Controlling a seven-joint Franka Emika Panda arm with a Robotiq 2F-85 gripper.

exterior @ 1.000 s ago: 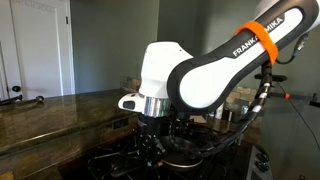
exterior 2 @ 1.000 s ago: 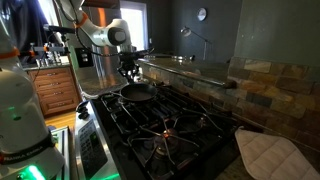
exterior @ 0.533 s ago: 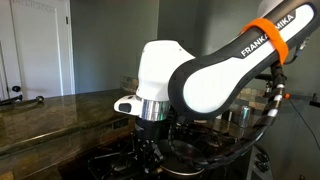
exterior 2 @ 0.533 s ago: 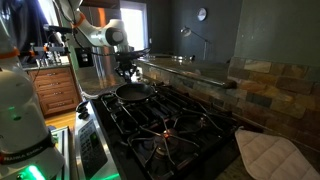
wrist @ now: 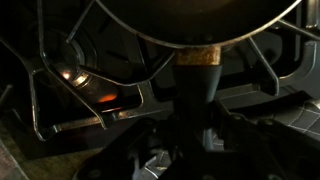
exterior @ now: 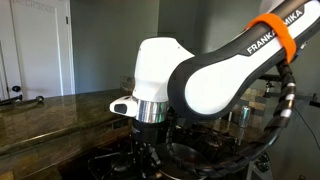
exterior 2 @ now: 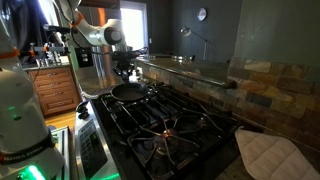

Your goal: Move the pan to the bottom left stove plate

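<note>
Next, I let go of the pan, now at the stove's far end, on the black grates at that same end (exterior: 171,168), only a few centimetres from here.
The pan (exterior 2: 129,91) is dark, round and shallow and is at the far end of the black stove in an exterior view. In the wrist view its inside (wrist: 190,20) fills the top, and its handle (wrist: 198,70) runs down into my gripper (wrist: 196,135). The gripper (exterior 2: 124,71) is shut on the handle, with the arm reaching down over the stove's far corner. In an exterior view the gripper (exterior: 148,157) hangs under the white wrist, and the pan's rim (exterior: 196,155) shows dimly beside it.
Black cast-iron grates (exterior 2: 168,125) cover the stove. A burner with a grate arm (wrist: 78,85) lies below the pan's left side. A white quilted cloth (exterior 2: 268,155) lies at the stove's near corner. A stone counter (exterior: 55,115) and a shiny can (exterior: 238,115) flank the arm.
The arm has carried the pan a little leftward toward the stove's outer edge in the wide exterior view. The grip on the handle has held.
</note>
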